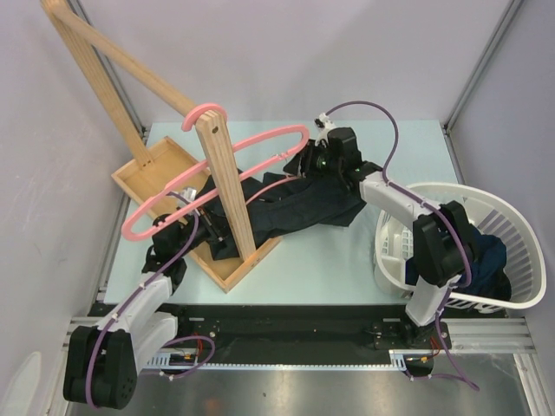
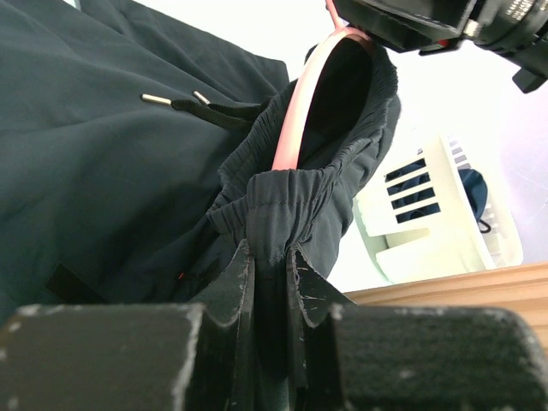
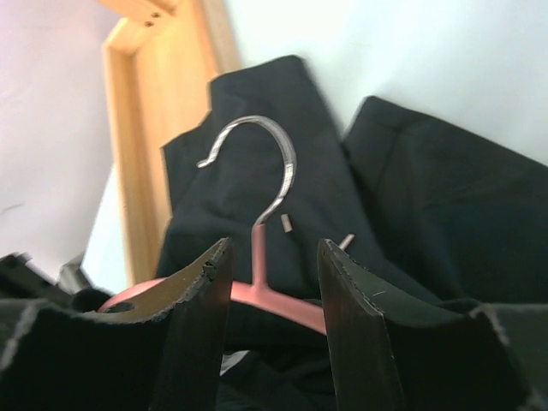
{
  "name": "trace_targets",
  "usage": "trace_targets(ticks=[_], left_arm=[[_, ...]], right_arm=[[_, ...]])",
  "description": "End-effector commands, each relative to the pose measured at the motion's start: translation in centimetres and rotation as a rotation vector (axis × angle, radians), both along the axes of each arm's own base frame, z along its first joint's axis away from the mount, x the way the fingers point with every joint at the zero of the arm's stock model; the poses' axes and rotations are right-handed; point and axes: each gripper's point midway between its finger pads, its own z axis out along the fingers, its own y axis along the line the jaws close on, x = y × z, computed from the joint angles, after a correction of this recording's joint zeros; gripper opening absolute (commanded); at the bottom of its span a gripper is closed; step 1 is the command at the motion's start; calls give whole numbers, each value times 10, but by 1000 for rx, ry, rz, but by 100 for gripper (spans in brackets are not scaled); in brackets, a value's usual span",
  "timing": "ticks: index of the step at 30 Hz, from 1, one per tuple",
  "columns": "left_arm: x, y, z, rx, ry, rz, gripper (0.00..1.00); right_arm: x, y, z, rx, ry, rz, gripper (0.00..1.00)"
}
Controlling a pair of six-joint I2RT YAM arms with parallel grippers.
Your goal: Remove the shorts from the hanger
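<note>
The left gripper clamps the waistband bunched around the hanger's bar, so it should open and pinch only the waistband's edge (image 2: 267, 176) before the right gripper pulls the hanger out.
The blackish dark green shorts (image 1: 295, 208) lie spread on the table, their waistband threaded on the pink hanger (image 1: 260, 139). My left gripper (image 1: 179, 221) is shut on the bunched waistband (image 2: 282, 201), with the hanger's bar (image 2: 295, 128) running through the cloth just beyond the fingertips. My right gripper (image 1: 314, 163) is open at the hanger's middle. In the right wrist view its fingers (image 3: 201, 282) stand apart, with the pink bar (image 3: 291, 304) and metal hook (image 3: 278, 163) seen between them over the dark cloth (image 3: 445, 205). The navy shorts (image 1: 487, 260) lie in the basket.
A wooden stand with an upright post (image 1: 227, 186) and a tray base (image 1: 152, 169) sits at the left, a pink hook (image 1: 205, 113) on top of the post. A white laundry basket (image 1: 520, 217) stands at the right, also in the left wrist view (image 2: 445, 248).
</note>
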Motion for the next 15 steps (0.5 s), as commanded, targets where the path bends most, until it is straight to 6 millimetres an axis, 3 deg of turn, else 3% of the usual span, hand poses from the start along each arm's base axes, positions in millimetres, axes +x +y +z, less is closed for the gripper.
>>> trace_targets(ticks=[1, 7, 10, 11, 15], left_arm=[[-5, -11, 28, -21, -108, -70, 0], [-5, -13, 27, -18, -83, -80, 0], [-5, -14, 28, -21, -80, -81, 0], [-5, -14, 27, -21, -74, -79, 1], [-7, -14, 27, -24, -70, -81, 0]], right_arm=[[20, 1, 3, -37, -65, -46, 48], [28, 11, -6, -102, -100, -33, 44], [25, 23, -16, -161, -90, 5, 41], [23, 33, -9, -168, -111, 24, 41], [18, 50, -28, -260, -102, 50, 37]])
